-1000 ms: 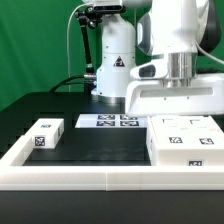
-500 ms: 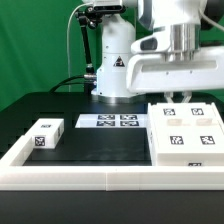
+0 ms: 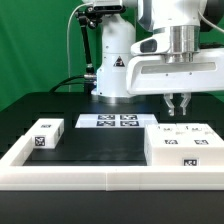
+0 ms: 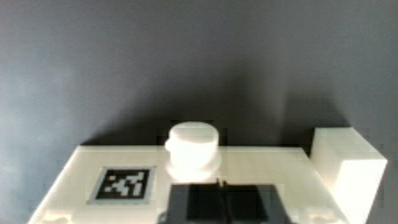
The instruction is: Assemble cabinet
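The cabinet body lies flat and my gripper is shut above it, so next I open wide, reach down to grip its edge (image 3: 178, 125) nearest my base and tilt the body up.
The white cabinet body (image 3: 185, 146) lies at the exterior view's right, against the table's front rim, with marker tags on its top and front. A small white drawer-like block (image 3: 45, 134) with tags sits at the left. My gripper (image 3: 178, 108) hangs a short way above the body's far edge, shut and empty. In the wrist view the dark fingers (image 4: 221, 197) are pressed together above the cabinet body (image 4: 267, 165), close to a white round peg (image 4: 192, 148), a tag (image 4: 121, 184) and a raised side wall (image 4: 342, 160).
The marker board (image 3: 113, 121) lies flat at the back middle of the black table. A long white rim (image 3: 80, 172) runs along the table's front and left side. The robot base (image 3: 115, 62) stands behind the board.
My gripper has risen from down at the cabinet body to a short way above it. The body's top tags now show unobstructed.
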Controlling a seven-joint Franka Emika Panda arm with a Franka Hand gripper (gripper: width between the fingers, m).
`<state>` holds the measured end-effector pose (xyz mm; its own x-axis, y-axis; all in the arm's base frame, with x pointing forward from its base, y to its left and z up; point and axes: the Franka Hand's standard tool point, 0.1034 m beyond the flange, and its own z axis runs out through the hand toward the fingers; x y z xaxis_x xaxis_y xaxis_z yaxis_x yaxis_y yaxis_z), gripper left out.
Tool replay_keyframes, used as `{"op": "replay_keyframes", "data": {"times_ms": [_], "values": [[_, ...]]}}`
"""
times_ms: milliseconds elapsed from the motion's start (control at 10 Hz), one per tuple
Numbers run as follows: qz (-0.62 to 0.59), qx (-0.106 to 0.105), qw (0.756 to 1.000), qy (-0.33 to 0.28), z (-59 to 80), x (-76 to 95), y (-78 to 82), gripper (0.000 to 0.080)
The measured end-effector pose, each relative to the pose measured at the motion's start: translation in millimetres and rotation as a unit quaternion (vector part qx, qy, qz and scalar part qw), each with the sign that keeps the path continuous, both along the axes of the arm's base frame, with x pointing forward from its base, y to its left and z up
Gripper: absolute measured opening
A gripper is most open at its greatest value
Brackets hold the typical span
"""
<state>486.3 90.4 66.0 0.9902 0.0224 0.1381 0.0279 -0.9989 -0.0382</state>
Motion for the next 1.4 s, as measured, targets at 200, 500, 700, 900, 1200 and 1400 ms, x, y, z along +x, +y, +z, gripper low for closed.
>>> {"op": "replay_keyframes", "data": {"times_ms": [200,500,700,900,1200,1400], "values": [[0.000,0.000,1.000,0.003,-0.3,-0.2,0.0,0.0002],[0.000,0.000,1.000,0.004,-1.4,-0.7,-0.1,0.0404],[-0.002,-0.004,1.000,0.010,-16.7,-5.3,-2.3,0.0588],[-0.010,-0.006,1.000,0.012,-31.6,-7.3,-5.5,0.0717],[-0.009,-0.007,1.000,0.009,-37.6,-7.2,-6.9,0.0794],[-0.009,-0.008,1.000,0.010,-39.0,-7.9,-7.3,0.0796]]}}
